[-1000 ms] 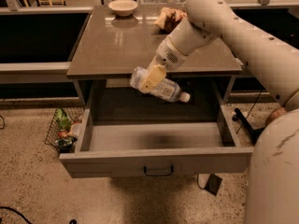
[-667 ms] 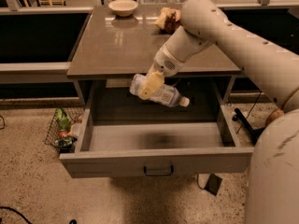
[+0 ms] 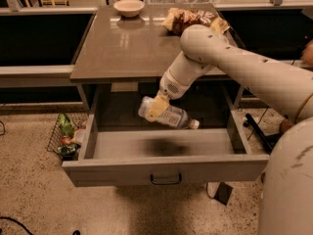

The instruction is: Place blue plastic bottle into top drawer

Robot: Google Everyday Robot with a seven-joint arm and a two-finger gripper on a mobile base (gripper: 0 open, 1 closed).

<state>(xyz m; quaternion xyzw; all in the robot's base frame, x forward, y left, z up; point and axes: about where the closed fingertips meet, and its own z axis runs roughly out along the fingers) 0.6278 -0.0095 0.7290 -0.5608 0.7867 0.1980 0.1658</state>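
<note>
I need to let go of the blue plastic bottle on the top drawer's grey bottom, near the middle [image 3: 175,136] behind the dark handle.
The top drawer [image 3: 161,169] is pulled wide open below the tabletop, with a plain grey inside and a small dark handle [image 3: 166,180] on its front. My gripper [image 3: 156,107] is shut on the blue plastic bottle [image 3: 169,115]. It holds the bottle on its side above the back of the drawer, white cap pointing right. The bottle hangs a little above the drawer floor, with its shadow on the floor beneath. My arm comes down from the right across the table's front edge.
A brown tabletop [image 3: 127,43] carries a white bowl [image 3: 129,7] at the back and a crinkled snack bag [image 3: 188,17] at the back right. A wire basket [image 3: 66,136] with green items sits on the floor left of the drawer. A dark object [image 3: 257,131] lies on the floor to the right.
My gripper has lowered with the bottle and drawn slightly toward the front, down into the open drawer's space. The drawer has not moved.
</note>
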